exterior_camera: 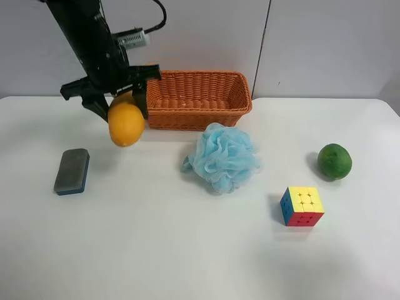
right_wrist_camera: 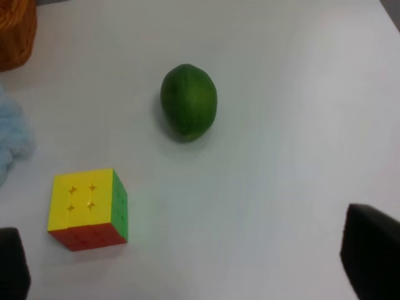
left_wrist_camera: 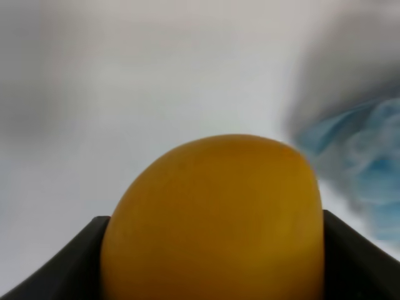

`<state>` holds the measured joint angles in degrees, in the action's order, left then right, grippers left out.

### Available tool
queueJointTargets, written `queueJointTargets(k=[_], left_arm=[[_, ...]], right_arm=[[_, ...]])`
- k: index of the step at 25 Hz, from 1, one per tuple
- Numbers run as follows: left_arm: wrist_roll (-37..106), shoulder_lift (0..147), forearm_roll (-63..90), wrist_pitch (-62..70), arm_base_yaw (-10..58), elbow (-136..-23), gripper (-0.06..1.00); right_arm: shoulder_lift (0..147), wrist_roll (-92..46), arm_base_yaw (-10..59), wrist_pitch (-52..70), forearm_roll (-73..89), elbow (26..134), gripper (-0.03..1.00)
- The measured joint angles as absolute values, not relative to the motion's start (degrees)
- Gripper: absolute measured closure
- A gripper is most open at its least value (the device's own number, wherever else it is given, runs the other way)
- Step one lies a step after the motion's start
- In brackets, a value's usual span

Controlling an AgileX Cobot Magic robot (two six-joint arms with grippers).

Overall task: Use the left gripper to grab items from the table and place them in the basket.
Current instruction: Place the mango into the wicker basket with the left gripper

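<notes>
I will let go of the orange-yellow mango with my left gripper inside the wicker basket [exterior_camera: 186,100], near the middle of the basket's front side. The mango is now held beside the basket.
My left gripper [exterior_camera: 122,107] is shut on the orange-yellow mango [exterior_camera: 126,124] and holds it above the white table [exterior_camera: 156,250], just left of the wicker basket [exterior_camera: 200,115]. In the left wrist view the mango [left_wrist_camera: 212,219] fills the space between the black fingers [left_wrist_camera: 62,265]. The grey-blue sponge [exterior_camera: 72,170] lies below it on the left. The light blue puff [exterior_camera: 223,156] lies in front of the basket. The puzzle cube [exterior_camera: 302,205] and green fruit [exterior_camera: 334,160] lie on the right. My right gripper [right_wrist_camera: 190,275] is open above the cube [right_wrist_camera: 89,209] and fruit [right_wrist_camera: 189,101].
The basket looks empty inside and stands against the back edge of the table by a grey wall. The puff [left_wrist_camera: 369,162] shows blurred beside the mango in the left wrist view. A basket corner [right_wrist_camera: 15,31] and the puff's edge [right_wrist_camera: 12,140] show in the right wrist view.
</notes>
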<state>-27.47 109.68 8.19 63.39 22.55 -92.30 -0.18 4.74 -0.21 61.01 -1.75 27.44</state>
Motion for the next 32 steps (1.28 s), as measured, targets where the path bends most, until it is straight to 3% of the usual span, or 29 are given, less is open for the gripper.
queueJointTargets(k=[16, 32], left_arm=[[-17.6, 123.9, 11.1, 56.9, 22.4, -122.3, 0.35], [-10.8, 137.1, 11.3, 34.6, 22.2, -123.2, 0.35]], right_arm=[[-0.2, 4.7, -0.2, 61.0, -1.7, 27.4, -0.02], [-0.2, 4.7, -0.2, 61.0, -1.7, 27.4, -0.02]])
